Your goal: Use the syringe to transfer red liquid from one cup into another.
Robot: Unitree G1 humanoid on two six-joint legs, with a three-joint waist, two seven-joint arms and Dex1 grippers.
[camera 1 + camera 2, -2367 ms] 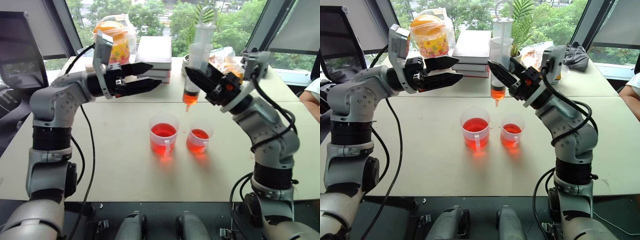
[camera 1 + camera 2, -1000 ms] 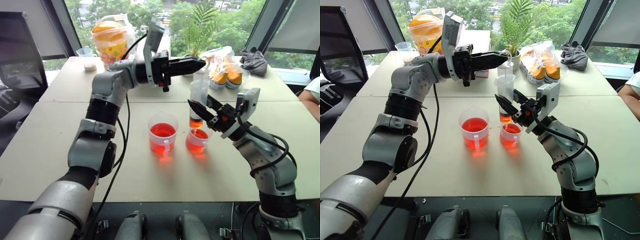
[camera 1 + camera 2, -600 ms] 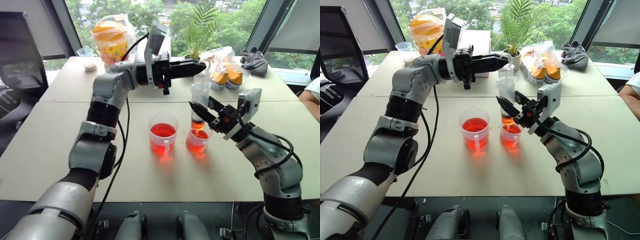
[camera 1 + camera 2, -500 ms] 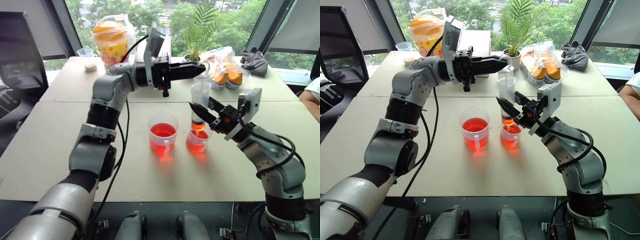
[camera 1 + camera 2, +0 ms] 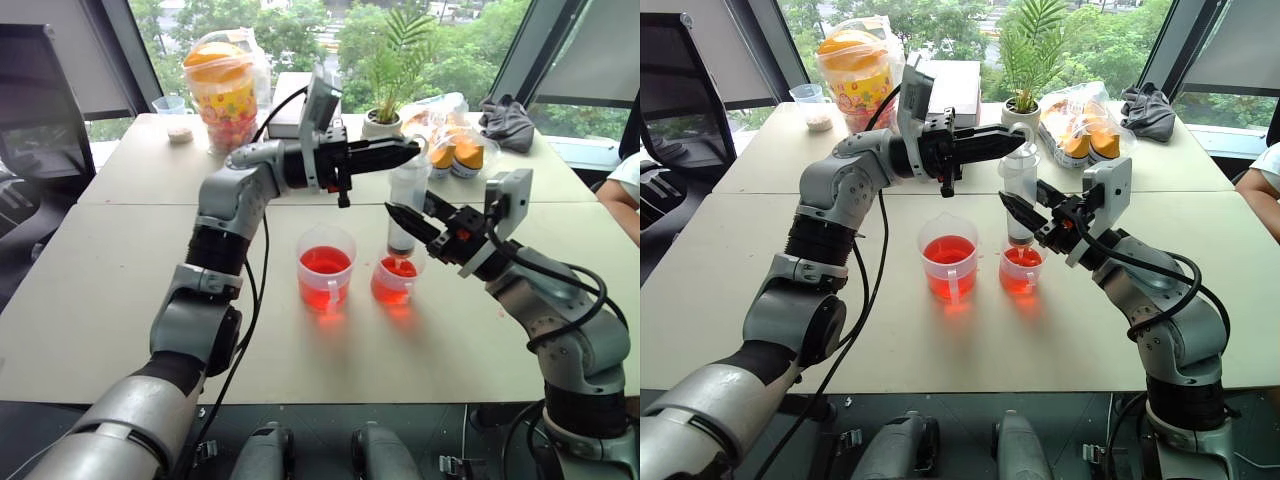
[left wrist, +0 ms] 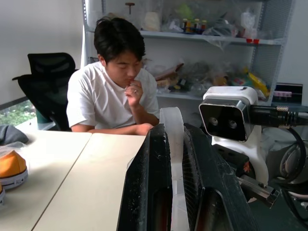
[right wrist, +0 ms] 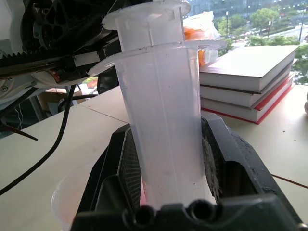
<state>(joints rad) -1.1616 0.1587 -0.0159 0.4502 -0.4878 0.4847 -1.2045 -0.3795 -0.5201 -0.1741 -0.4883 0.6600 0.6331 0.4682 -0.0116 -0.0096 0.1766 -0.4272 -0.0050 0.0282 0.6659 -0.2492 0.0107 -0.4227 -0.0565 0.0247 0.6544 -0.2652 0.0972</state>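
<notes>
The syringe, now upright over the smaller cup, will be let go by my right gripper on the beige table (image 5: 479, 274) beside the smaller cup, away from the larger cup.
The clear syringe (image 5: 408, 180) stands upright with its tip over the smaller cup (image 5: 395, 284), which holds red liquid (image 5: 397, 268). My right gripper (image 5: 407, 205) is shut on its barrel (image 7: 166, 125). My left gripper (image 5: 408, 148) reaches in from the left at the top of the syringe, shut on the plunger handle (image 6: 172, 144). The plunger is pressed far down and the barrel looks almost empty. The larger handled cup (image 5: 326, 272), also holding red liquid, stands just left of the smaller one on the beige table (image 5: 120, 300).
At the back of the table are a candy jar (image 5: 222, 85), stacked books (image 5: 288, 110), a potted plant (image 5: 385, 75), a bag of shoes (image 5: 452, 140) and a dark cloth (image 5: 510, 122). A person (image 6: 115, 94) sits at the table's right side, arm at its edge (image 5: 622, 190).
My left gripper, already at the syringe, has moved down, pressing the plunger down. The red liquid that stood in the barrel's bottom is gone. The right gripper has shifted slightly to the right, and both cups stay put.
</notes>
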